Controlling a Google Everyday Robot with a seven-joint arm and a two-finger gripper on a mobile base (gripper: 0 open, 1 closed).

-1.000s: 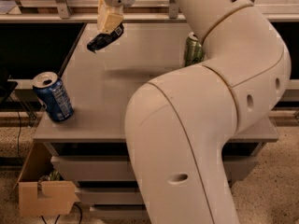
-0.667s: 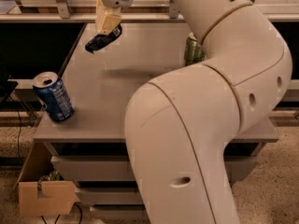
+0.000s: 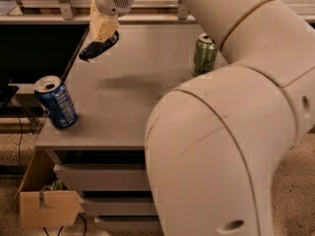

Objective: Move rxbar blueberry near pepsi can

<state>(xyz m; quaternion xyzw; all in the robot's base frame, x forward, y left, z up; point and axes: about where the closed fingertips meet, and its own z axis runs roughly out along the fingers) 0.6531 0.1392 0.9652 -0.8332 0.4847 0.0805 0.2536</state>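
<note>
The robot's gripper needs to release the rxbar blueberry on the grey table (image 3: 96, 86) beside the pepsi can, a little farther back than that can.
The blue pepsi can (image 3: 56, 103) with a silver top stands upright near the front left corner of the grey table (image 3: 128, 97). My gripper (image 3: 102, 38) hangs above the table's far left part and is shut on the rxbar blueberry (image 3: 96, 47), a dark navy wrapper tilted in the fingers and held clear above the surface. The bar is well behind and to the right of the pepsi can. Its shadow lies on the table below.
A green can (image 3: 204, 54) stands upright at the right side of the table, beside my arm (image 3: 231, 132), which fills the right half of the view. A cardboard box (image 3: 47, 205) sits on the floor at the lower left. Drawers are under the table.
The gripper with the bar has moved a little to the left, toward the table's left edge. The cans have not moved.
</note>
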